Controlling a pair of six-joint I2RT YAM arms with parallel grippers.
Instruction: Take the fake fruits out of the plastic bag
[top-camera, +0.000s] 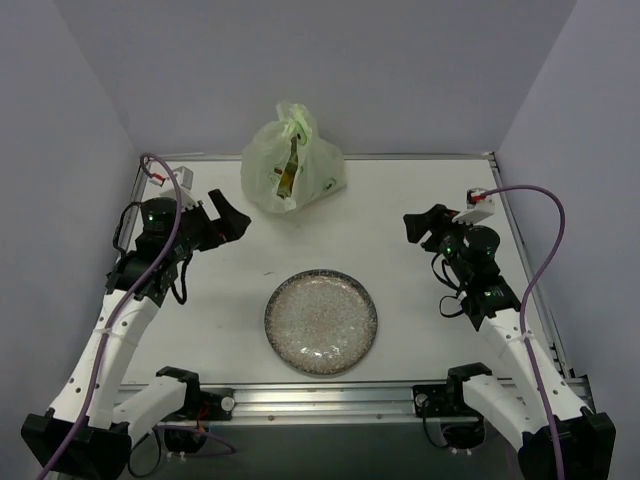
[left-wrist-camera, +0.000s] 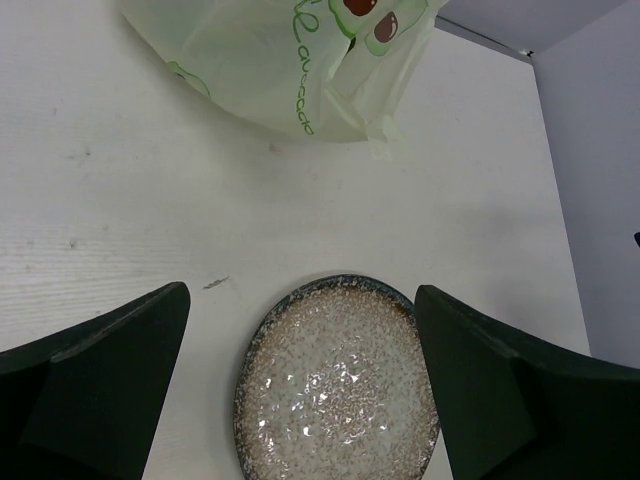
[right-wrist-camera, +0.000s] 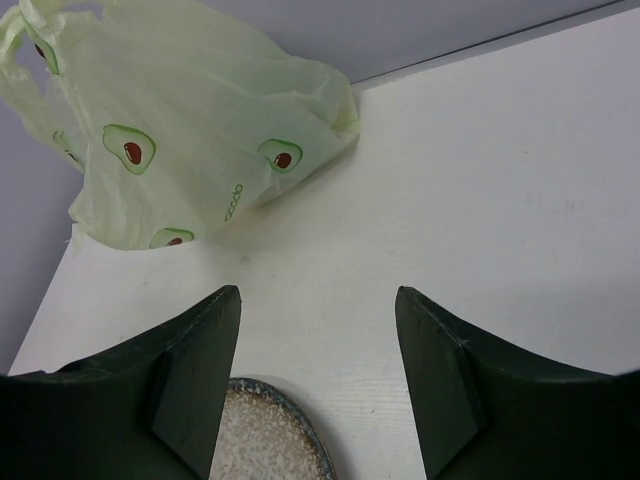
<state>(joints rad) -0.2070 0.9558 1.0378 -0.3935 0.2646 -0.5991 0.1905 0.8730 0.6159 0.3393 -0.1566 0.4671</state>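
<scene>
The robot's left gripper needs to close on the edge of the opening (top-camera: 276, 178) of the plastic bag, next to the yellow fake fruit, to hold the bag open.
The pale green plastic bag (top-camera: 291, 160) stands at the back middle of the white table, its untied handles up; avocado prints show on it in the wrist views (left-wrist-camera: 300, 50) (right-wrist-camera: 190, 140). Through its open mouth I make out yellow and dark shapes of the fake fruits (top-camera: 287, 178), the rest hidden inside. My left gripper (top-camera: 232, 222) hovers open to the bag's left front, jaws wide with nothing between them (left-wrist-camera: 300, 330). My right gripper (top-camera: 420, 228) is open too, out to the bag's right, and empty (right-wrist-camera: 318, 300).
A round speckled glass plate (top-camera: 321, 321) lies in the near middle of the table, between the two arms; it shows under both grippers (left-wrist-camera: 338, 385) (right-wrist-camera: 270, 440). Grey walls close the table at the back and sides. A metal rail (top-camera: 320, 398) runs along the near edge.
</scene>
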